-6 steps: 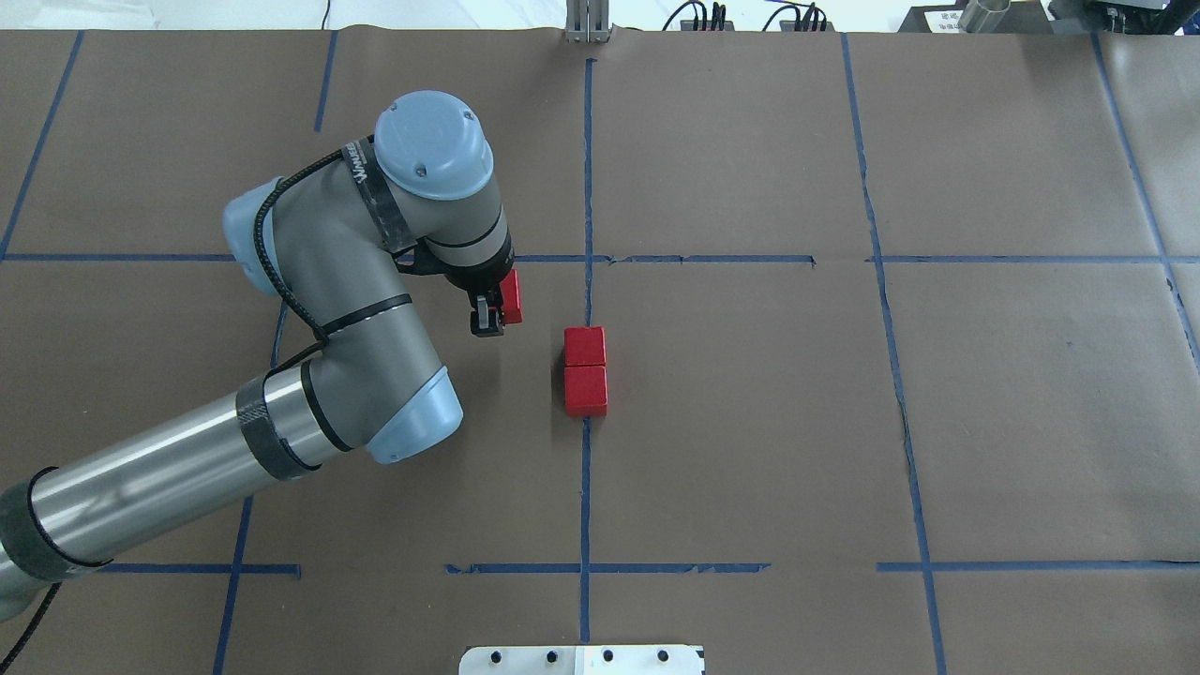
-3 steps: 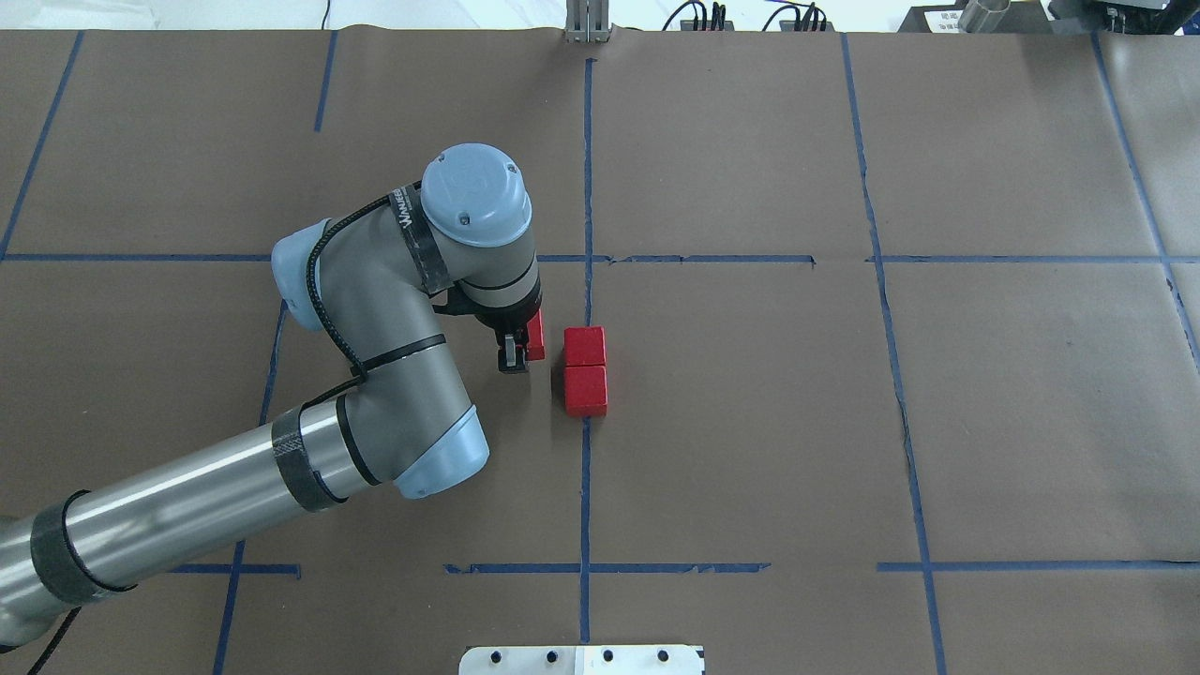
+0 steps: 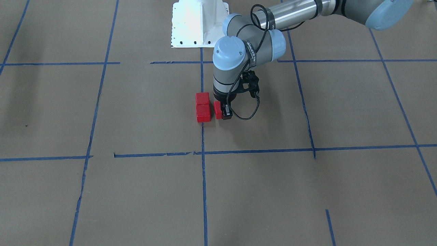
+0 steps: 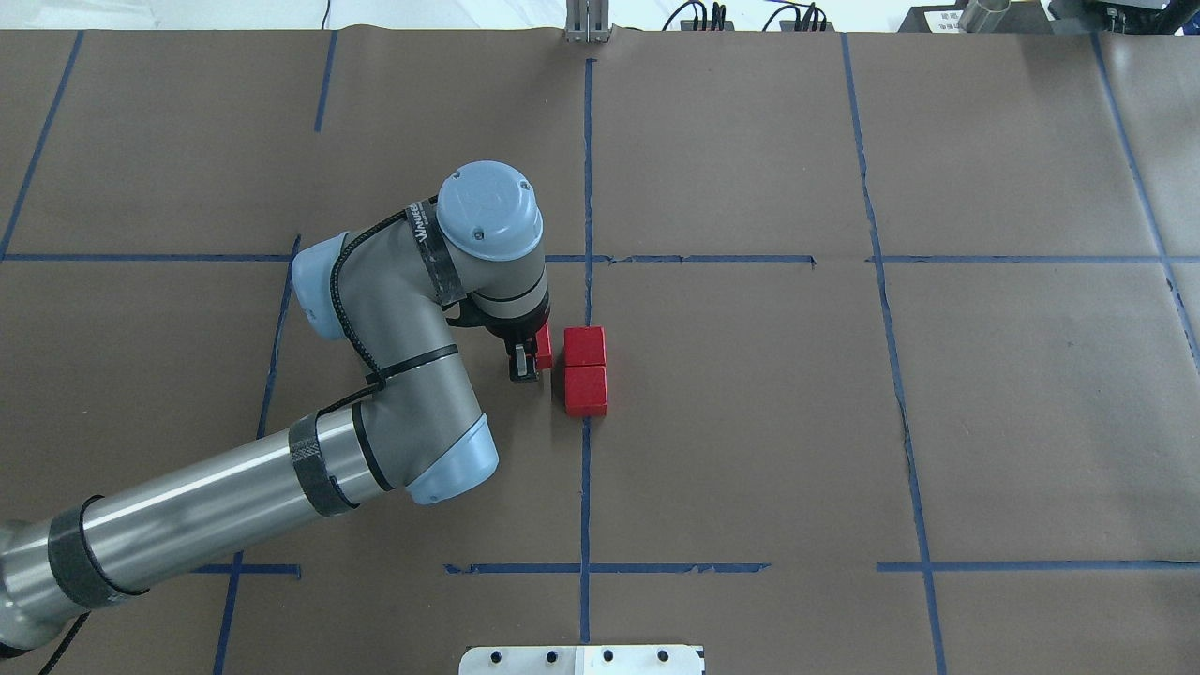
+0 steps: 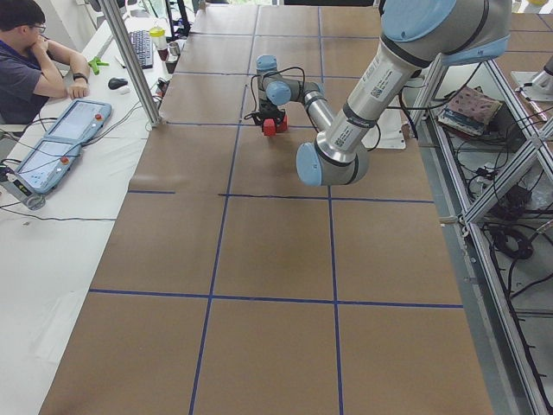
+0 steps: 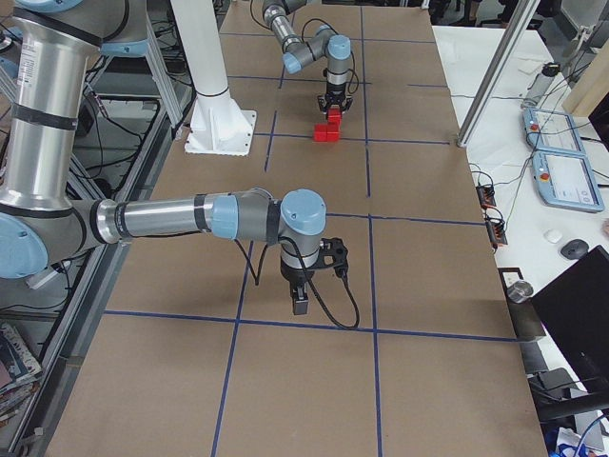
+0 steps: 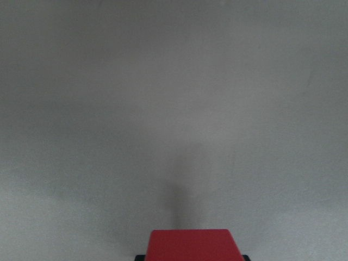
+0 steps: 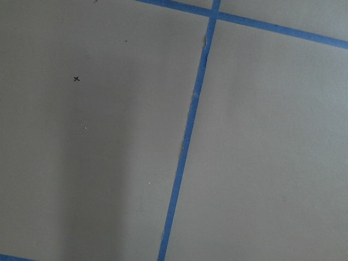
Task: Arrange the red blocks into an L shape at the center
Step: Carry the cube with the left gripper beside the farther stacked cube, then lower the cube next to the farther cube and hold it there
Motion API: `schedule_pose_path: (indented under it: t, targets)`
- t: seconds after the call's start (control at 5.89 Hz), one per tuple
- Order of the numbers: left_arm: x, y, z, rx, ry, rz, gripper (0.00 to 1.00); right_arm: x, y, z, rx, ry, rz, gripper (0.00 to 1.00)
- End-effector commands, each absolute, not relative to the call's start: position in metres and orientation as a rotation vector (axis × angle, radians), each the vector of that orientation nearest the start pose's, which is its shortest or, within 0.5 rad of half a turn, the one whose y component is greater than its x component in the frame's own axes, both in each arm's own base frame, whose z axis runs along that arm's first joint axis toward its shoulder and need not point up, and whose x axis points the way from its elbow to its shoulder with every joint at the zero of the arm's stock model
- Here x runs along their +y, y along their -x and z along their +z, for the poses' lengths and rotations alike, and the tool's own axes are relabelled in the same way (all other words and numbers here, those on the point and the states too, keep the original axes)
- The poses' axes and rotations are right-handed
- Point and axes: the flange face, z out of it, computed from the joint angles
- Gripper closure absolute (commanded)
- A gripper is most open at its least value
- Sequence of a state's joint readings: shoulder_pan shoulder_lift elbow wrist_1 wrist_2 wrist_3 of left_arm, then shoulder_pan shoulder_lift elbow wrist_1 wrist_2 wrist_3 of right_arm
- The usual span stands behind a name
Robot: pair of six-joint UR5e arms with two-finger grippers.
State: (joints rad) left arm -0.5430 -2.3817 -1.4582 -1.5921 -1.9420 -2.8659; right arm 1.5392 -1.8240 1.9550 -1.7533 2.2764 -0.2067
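Note:
I will release the red block in my left gripper flush against the side of the pair's far red block (image 3: 213,112).
Two red blocks (image 4: 585,346) (image 4: 586,390) lie touching in a short row on the centre blue line; they also show in the front view (image 3: 202,98) (image 3: 203,113). My left gripper (image 4: 522,361) is shut on the third red block (image 4: 543,345) and holds it low, just left of the far block of the pair, with a small gap between them. The held block also shows in the front view (image 3: 217,110) and at the bottom of the left wrist view (image 7: 193,244). My right gripper (image 6: 300,303) hangs over bare table far from the blocks; I cannot tell whether it is open or shut.
Brown paper with blue tape grid lines (image 4: 586,487) covers the table. The white robot base plate (image 3: 199,25) stands at the robot's edge. An operator (image 5: 30,65) sits at a side desk with pendants (image 5: 60,143) beyond the table's far edge.
My left arm has moved right and toward the robot's side with the red block in its grip, bringing it from well left of the pair to right beside the pair's far block.

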Motion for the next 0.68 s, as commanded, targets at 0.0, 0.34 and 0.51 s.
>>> schedule_pose_path:
  t: [0.0,0.34,0.51]
  targets:
    - [-0.464,-0.592,0.205,0.606,0.67,-1.585,0.7,-0.379,-0.057,0.604,-0.709,-0.01,-0.21,0.0]
    - [-0.461,-0.605,0.206,0.621,0.676,-1.566,0.69,-0.379,-0.057,0.605,-0.709,-0.01,-0.21,0.0]
    - [-0.462,-0.608,0.209,0.63,0.679,-1.557,0.69,-0.379,-0.057,0.605,-0.709,-0.009,-0.21,0.0]
